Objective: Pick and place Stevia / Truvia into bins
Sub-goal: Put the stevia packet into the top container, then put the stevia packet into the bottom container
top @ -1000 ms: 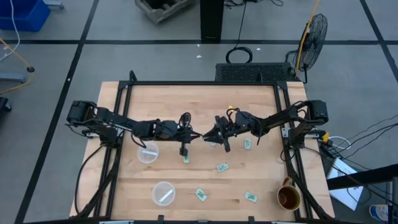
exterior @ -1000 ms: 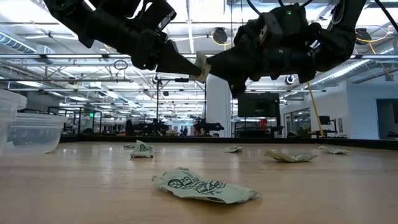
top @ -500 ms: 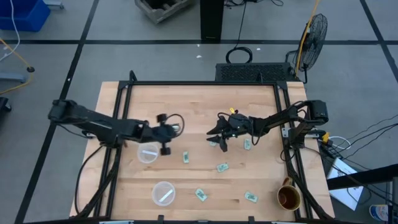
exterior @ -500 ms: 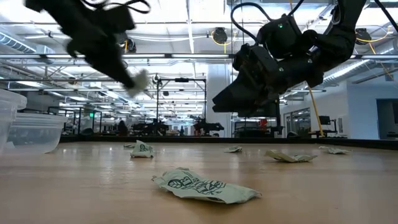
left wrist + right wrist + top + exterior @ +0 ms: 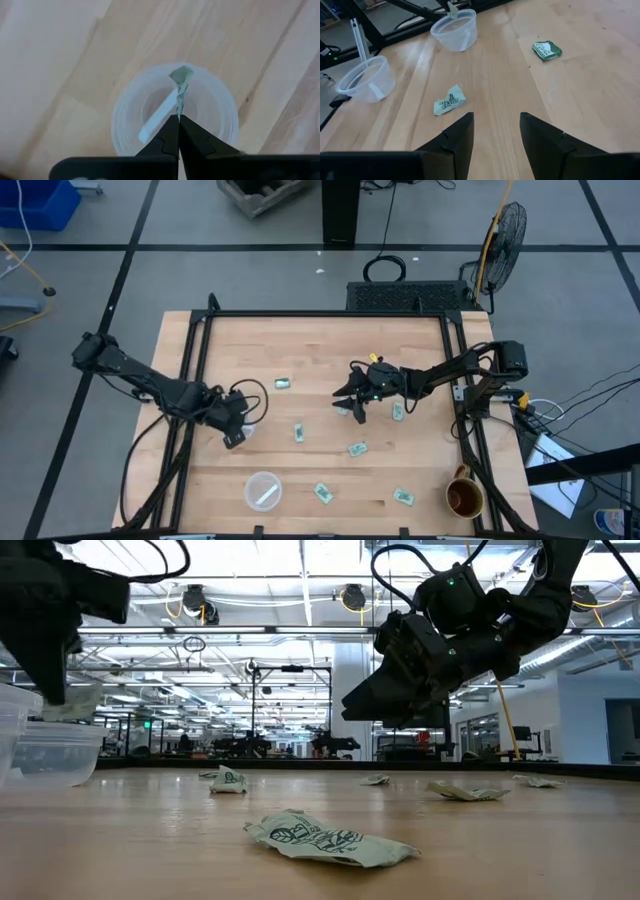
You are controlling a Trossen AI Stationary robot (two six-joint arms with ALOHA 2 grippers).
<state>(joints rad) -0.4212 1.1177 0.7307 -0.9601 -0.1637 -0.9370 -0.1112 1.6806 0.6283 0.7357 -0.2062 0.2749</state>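
Observation:
My left gripper has the pale green sachet above the farther clear cup now. It will let it go inside the farther clear cup point(image 5: 236, 425) point(image 5: 175, 111).
My left gripper point(image 5: 235, 434) hangs over the farther clear cup point(image 5: 243, 423) near the table's left side, shut on a pale green sachet point(image 5: 181, 86). In the left wrist view the cup's rim point(image 5: 120, 107) rings the sachet, and a white strip point(image 5: 156, 120) lies inside. In the low view the left gripper point(image 5: 55, 680) is above that cup point(image 5: 55, 752). My right gripper point(image 5: 350, 403) is open above the table's middle, touching nothing. Several sachets lie flat on the wood, such as one point(image 5: 298, 433) and another point(image 5: 357, 448). A second cup point(image 5: 263, 490) stands near the near edge. My left gripper pinches the sachet by its upper end point(image 5: 179, 111) between its two fingertips, coming from above and pointing down. The sachet is lifted clear and hangs below the fingers, its free end point(image 5: 181, 76) over the cup's opening.
A brown mug point(image 5: 464, 498) stands at the near right corner. More sachets lie at the far middle point(image 5: 283, 383), by the right gripper point(image 5: 398, 411) and near the near edge point(image 5: 322, 493), point(image 5: 403, 497). Black frame rails point(image 5: 190, 380) run along both table sides.
My left gripper has drawn away from the right gripper at the table's middle and swung toward the left and near edges, carrying the sachet lifted clear until it hangs over the farther cup. My right gripper has stayed near the middle, its fingers now tipped lower.

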